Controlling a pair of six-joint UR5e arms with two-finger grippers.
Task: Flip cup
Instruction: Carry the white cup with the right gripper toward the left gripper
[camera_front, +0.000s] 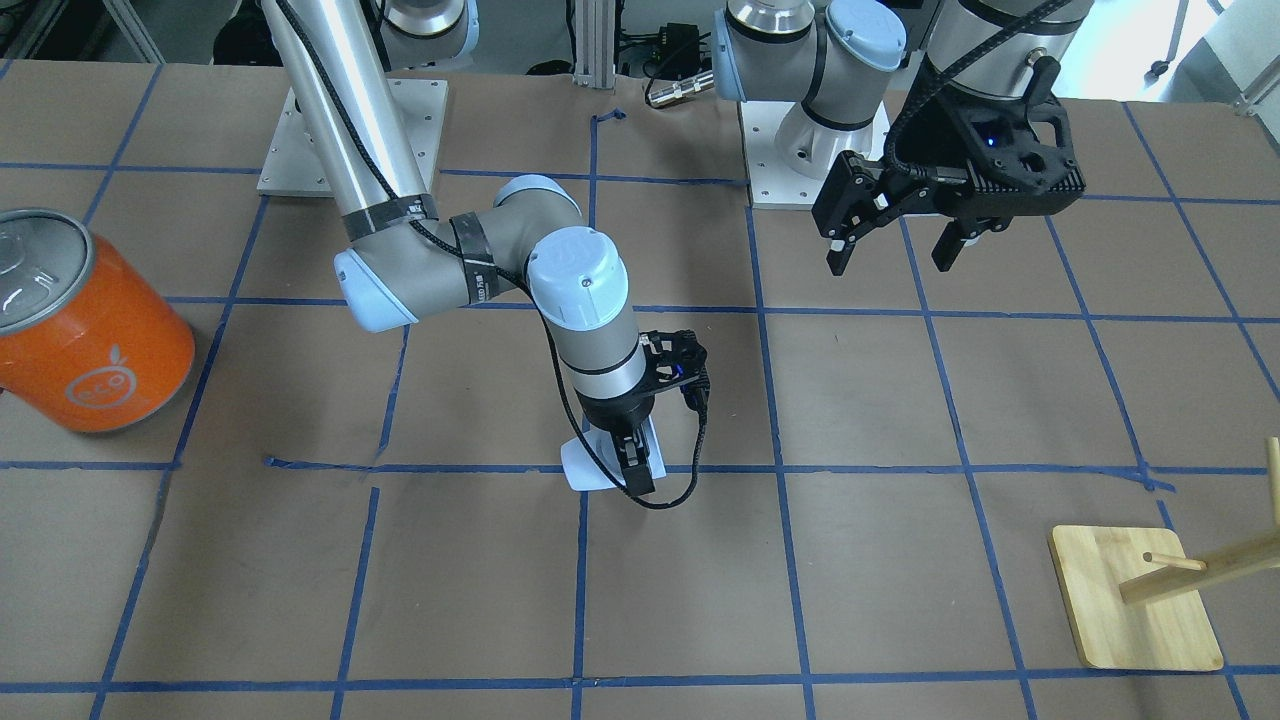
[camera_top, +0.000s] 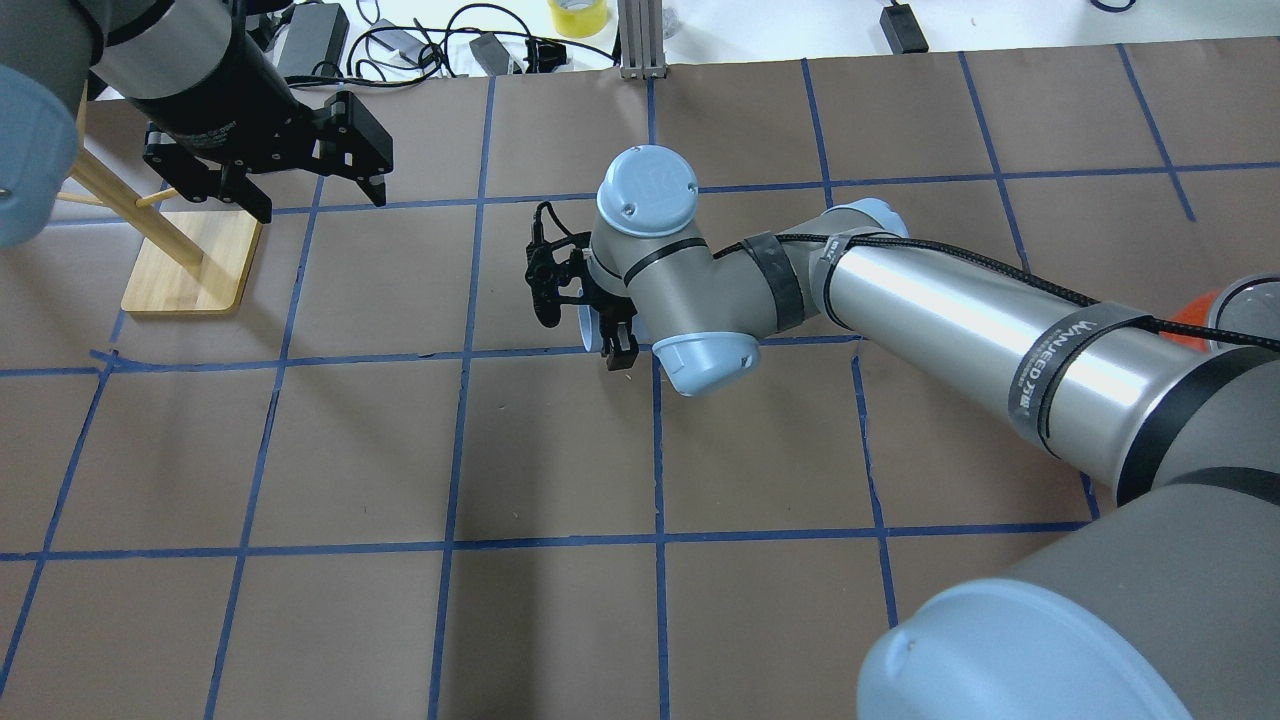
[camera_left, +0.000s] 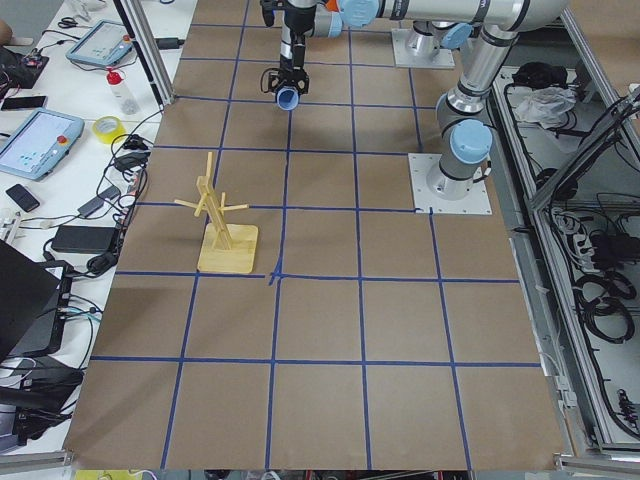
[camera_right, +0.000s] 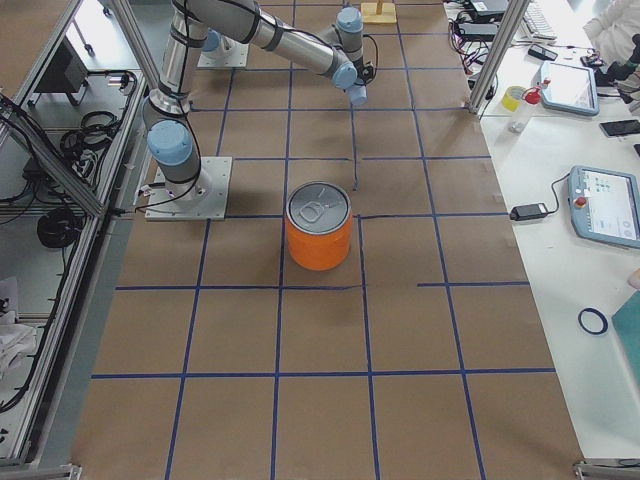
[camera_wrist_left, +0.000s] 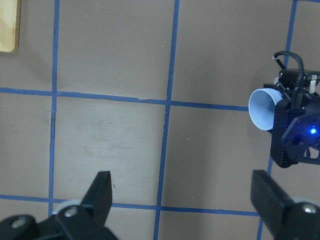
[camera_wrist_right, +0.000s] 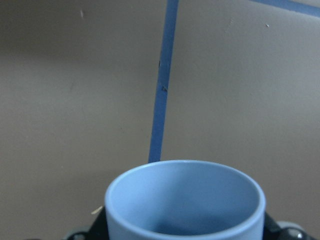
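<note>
I should release the cup, now held low over the paper, from my right gripper on the blue tape (camera_front: 631, 473) next to the line crossing near the middle of the table.
The cup (camera_front: 582, 472) is a small pale blue-white tumbler. My right gripper (camera_front: 636, 462) is shut on it near the table's middle, low over the paper. The cup lies sideways in the grip, its open mouth facing the wrist camera's side, as the left wrist view (camera_wrist_left: 262, 109) and right wrist view (camera_wrist_right: 185, 200) show. It also shows in the overhead view (camera_top: 586, 326), mostly hidden under the right wrist. I cannot tell if it touches the table. My left gripper (camera_front: 890, 252) is open and empty, hovering well apart, high over its own side (camera_top: 315, 193).
A big orange can (camera_front: 92, 322) with a silver lid stands at the table's end on the robot's right. A wooden peg stand (camera_front: 1135, 600) on a square base stands on the robot's left side (camera_top: 185, 262). Blue tape lines grid the brown paper.
</note>
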